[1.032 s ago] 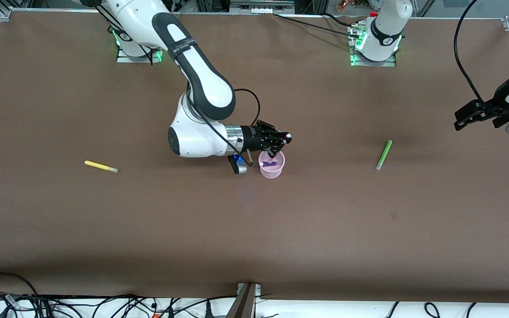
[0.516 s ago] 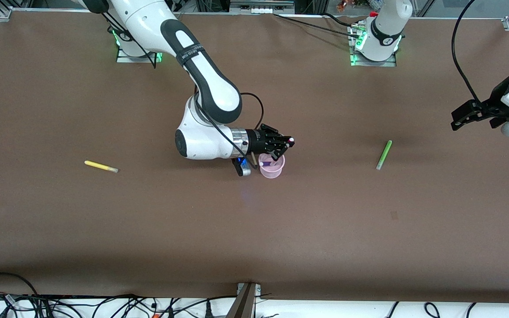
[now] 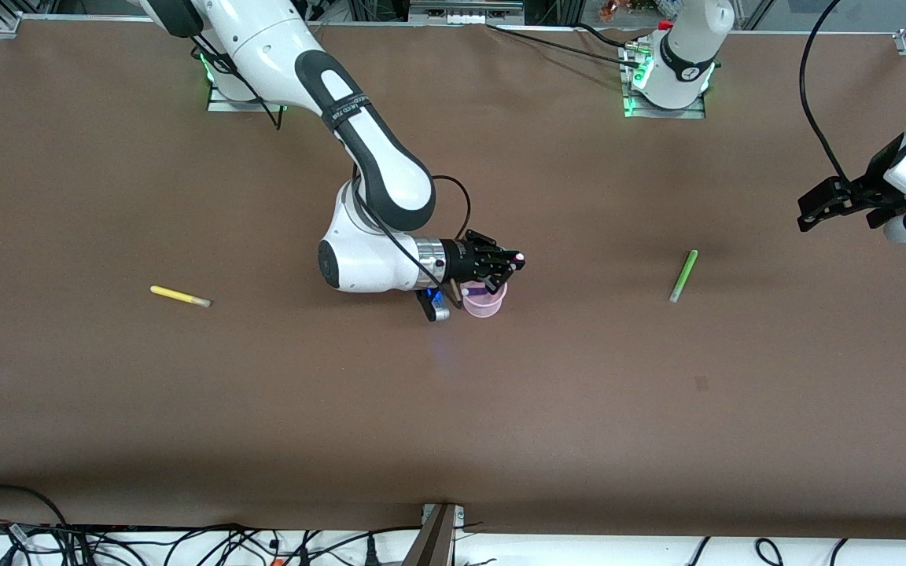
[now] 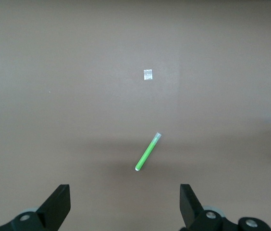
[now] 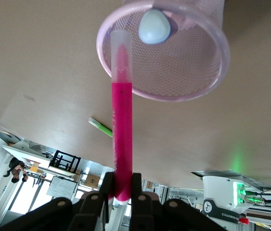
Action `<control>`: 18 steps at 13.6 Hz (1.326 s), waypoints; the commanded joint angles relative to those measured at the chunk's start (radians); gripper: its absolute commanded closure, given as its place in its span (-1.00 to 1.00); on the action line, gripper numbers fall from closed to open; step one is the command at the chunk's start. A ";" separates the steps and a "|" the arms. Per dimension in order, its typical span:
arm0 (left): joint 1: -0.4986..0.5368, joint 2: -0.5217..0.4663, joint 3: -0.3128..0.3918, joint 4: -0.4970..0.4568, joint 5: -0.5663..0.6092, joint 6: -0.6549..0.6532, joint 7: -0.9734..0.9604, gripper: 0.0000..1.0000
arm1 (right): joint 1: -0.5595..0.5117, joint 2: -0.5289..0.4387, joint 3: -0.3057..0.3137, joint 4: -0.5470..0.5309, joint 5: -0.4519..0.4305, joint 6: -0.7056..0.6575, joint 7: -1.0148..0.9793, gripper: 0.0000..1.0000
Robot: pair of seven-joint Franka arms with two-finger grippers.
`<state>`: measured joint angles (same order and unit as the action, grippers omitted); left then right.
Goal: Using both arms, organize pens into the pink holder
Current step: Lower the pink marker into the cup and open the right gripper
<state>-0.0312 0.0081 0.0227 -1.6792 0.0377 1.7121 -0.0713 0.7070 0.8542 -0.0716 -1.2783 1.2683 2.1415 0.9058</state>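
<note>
My right gripper will put the magenta-pink pen, now held over the pink holder, down inside the pink holder (image 3: 490, 297) (image 5: 159, 60), beside the dark purple pen.
My right gripper (image 3: 502, 266) is shut on the magenta-pink pen (image 3: 517, 257) and holds it over the pink holder (image 3: 492, 307). In the right wrist view the pen (image 5: 121, 120) points its pale tip over the holder's rim (image 5: 213, 72); my gripper (image 5: 122, 185) clamps its other end. The dark purple pen (image 3: 470, 292) stands in the holder, its pale tip (image 5: 154, 26) showing. The lime green pen (image 3: 683, 276) lies toward the left arm's end, under my open, empty left gripper (image 4: 126, 207) in that wrist view (image 4: 148, 152). The yellow pen (image 3: 179, 296) lies toward the right arm's end.
A small pale square mark (image 4: 148, 74) is on the brown table, nearer the front camera than the green pen (image 3: 693, 256). Loose cables (image 3: 185, 542) run along the table's front edge. The left gripper (image 3: 815, 206) hangs over the table's end.
My right arm has shifted a little toward the front camera, bringing the magenta pen closer over the holder. My left gripper has drifted slightly toward the table's middle.
</note>
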 commanded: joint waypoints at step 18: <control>-0.012 -0.005 -0.018 0.015 0.016 -0.020 -0.013 -1.00 | -0.041 -0.049 -0.010 0.033 -0.284 -0.026 -0.087 -0.99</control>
<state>-0.0370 0.0077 0.0125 -1.6773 0.0377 1.7085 -0.0713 0.6658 0.8668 -0.0817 -1.2351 1.1185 2.1320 0.8208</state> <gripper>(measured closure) 0.000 0.176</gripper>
